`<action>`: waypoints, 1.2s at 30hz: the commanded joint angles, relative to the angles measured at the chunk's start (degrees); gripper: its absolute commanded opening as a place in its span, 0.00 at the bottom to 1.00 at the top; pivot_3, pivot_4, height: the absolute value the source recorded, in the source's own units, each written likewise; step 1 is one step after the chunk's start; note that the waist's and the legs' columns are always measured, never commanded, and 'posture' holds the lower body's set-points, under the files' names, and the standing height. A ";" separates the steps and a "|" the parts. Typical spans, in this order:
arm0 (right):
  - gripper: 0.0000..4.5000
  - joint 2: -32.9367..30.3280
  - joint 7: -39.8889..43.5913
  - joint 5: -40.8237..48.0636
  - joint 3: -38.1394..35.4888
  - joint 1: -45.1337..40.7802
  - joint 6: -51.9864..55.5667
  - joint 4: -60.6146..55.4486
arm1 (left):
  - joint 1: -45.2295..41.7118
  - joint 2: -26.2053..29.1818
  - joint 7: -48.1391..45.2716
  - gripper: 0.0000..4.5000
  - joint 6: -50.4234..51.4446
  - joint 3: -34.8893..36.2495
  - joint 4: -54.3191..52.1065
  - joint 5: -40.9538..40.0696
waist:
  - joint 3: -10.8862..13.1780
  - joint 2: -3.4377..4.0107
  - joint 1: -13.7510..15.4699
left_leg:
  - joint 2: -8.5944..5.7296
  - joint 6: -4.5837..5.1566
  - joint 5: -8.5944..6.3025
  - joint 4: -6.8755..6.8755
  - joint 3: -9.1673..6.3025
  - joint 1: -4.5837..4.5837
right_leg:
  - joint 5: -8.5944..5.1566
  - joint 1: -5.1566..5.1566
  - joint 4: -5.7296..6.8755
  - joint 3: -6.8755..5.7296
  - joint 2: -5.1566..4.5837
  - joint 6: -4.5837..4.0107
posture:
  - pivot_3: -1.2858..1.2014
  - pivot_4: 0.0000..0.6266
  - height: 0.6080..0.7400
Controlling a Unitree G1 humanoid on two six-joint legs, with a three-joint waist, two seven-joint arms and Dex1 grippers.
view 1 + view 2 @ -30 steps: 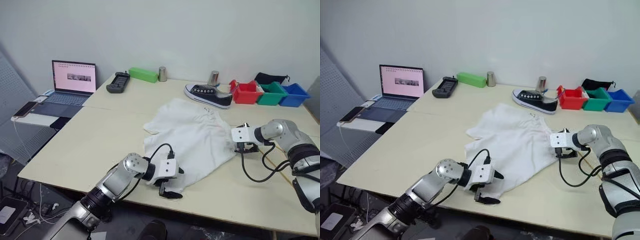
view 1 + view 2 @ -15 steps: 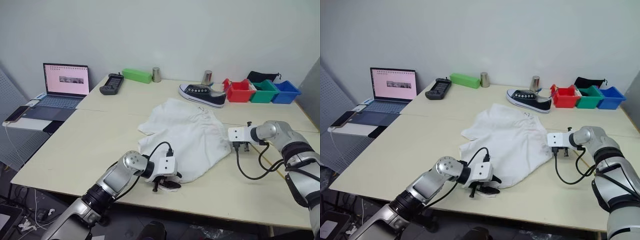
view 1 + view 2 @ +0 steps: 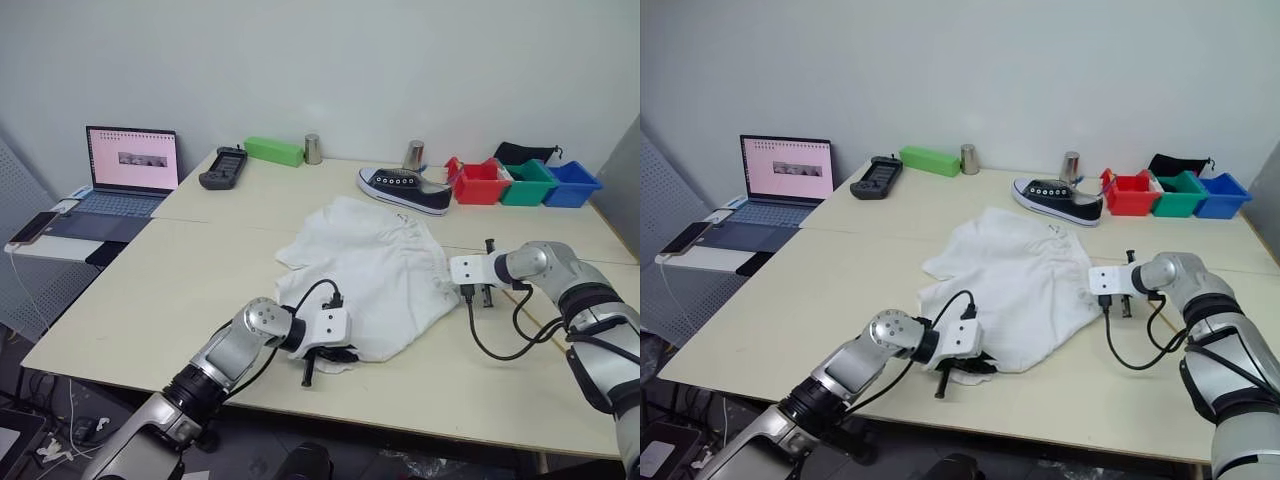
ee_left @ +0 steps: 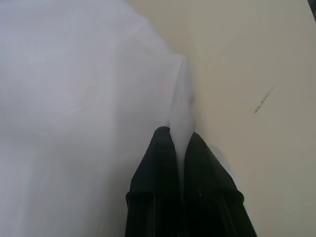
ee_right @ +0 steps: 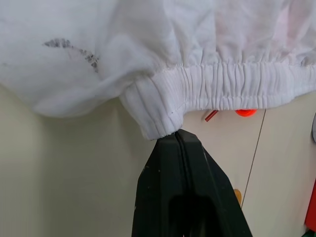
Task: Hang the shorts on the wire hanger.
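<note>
The shut fingers of my right gripper only touch the edge of the waistband's corner, so they should open and pinch deeper cloth there (image 5: 146, 104) before pulling the shorts flat.
The white shorts (image 3: 370, 270) lie wrinkled in the middle of the table (image 3: 190, 290). My left gripper (image 3: 337, 354) is at their near hem and is shut on a fold of the white cloth (image 4: 74, 89), which shows pinched between the black fingers (image 4: 158, 163). My right gripper (image 3: 467, 292) is at the gathered waistband (image 5: 232, 86) on the right side. It is shut, its tips touching the waistband's corner with no cloth visible between them. The wire hanger is partly in view under my right arm.
A black sneaker (image 3: 404, 190) sits behind the shorts. Red (image 3: 478, 183), green (image 3: 528, 184) and blue (image 3: 572, 186) bins stand at the back right. A laptop (image 3: 128, 170), a black controller (image 3: 222, 166), a green box (image 3: 273, 151) and a metal can (image 3: 313, 148) are at the back left, and another metal can is behind the sneaker.
Both grippers were open a second ago and have closed, the left on the near hem, the right at the waistband corner. The camera view shifted; the arms barely moved.
</note>
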 commanded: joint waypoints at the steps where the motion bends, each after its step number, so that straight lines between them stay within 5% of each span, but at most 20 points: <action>1: 0.00 -1.35 3.63 2.77 -1.99 -0.08 -1.60 -2.75 | -0.93 2.17 0.70 0.01 -1.82 2.72 1.31 1.81 | 0.00 0.00 -0.01 | -0.01 0.00 0.00 0.00 0.00 0.00 | 0.00 0.00 0.00 0.00 0.00 0.00 | 0.68 0.00 1.00; 18: 0.00 -4.46 15.46 12.48 -5.87 12.89 5.12 -27.52 | -5.89 9.82 2.31 0.01 -12.97 7.55 14.37 6.64 | 0.00 0.00 0.26 | -0.04 0.02 -0.01 0.00 -0.06 0.02 | 0.00 0.03 0.00 -0.07 0.04 0.00 | 0.68 0.00 1.00; 28: 0.48 -5.21 21.94 16.63 -6.23 14.59 12.95 -36.70 | -4.42 8.62 2.54 0.00 -12.16 8.55 13.42 6.38 | 0.00 0.00 0.62 | -0.04 0.02 -0.01 0.01 -0.09 0.00 | 0.00 0.03 -0.01 -0.10 0.00 0.01 | 0.69 0.00 1.00; 34: 0.80 -1.02 16.58 15.48 -5.79 13.49 15.23 -34.30 | -4.07 8.31 2.37 0.00 -11.02 8.88 11.85 6.31 | 0.00 -0.01 0.61 | -0.04 0.03 -0.02 0.00 -0.07 0.02 | 0.00 0.03 0.00 -0.10 0.01 0.01 | 0.70 0.00 1.00; 36: 0.80 -0.41 15.81 15.29 -5.76 12.98 15.14 -33.43 | -3.99 8.46 2.18 0.00 -10.89 8.99 11.52 6.25 | 0.00 -0.01 0.75 | -0.05 0.03 -0.02 0.00 -0.07 0.02 | 0.00 0.03 0.01 -0.10 0.02 0.01 | 0.70 0.00 1.00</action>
